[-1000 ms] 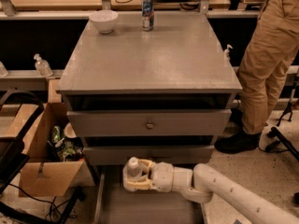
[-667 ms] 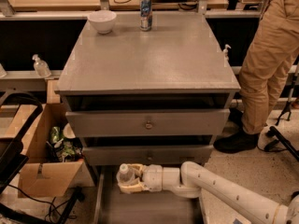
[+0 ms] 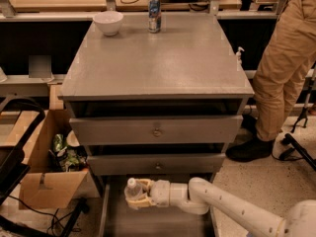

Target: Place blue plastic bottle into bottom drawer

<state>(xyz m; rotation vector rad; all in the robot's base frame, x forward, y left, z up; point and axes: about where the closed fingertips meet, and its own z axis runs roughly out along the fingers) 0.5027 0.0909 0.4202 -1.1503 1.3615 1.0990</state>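
The clear plastic bottle will go down from my gripper onto the bottom drawer's inside (image 3: 134, 216), towards the cardboard box side.
The plastic bottle (image 3: 133, 189) is clear with a white cap and stands upright between my gripper's yellowish fingers (image 3: 139, 203). My gripper (image 3: 135, 194) is shut on it, reaching from the right on my white arm (image 3: 232, 209). It holds the bottle at the left back of the open bottom drawer (image 3: 148, 225), a shallow grey tray pulled out under the cabinet. I cannot tell whether the bottle's base touches the drawer floor.
Two upper drawers with round knobs (image 3: 157, 131) are nearly closed. On the cabinet top (image 3: 158, 63) stand a white bowl (image 3: 108, 22) and a slim drink can (image 3: 154, 14). A cardboard box (image 3: 47, 167) of trash sits left. A person in khaki trousers (image 3: 284, 73) stands right.
My gripper has carried the bottle leftward and a little lower over the bottom drawer. The camera view has shifted slightly.
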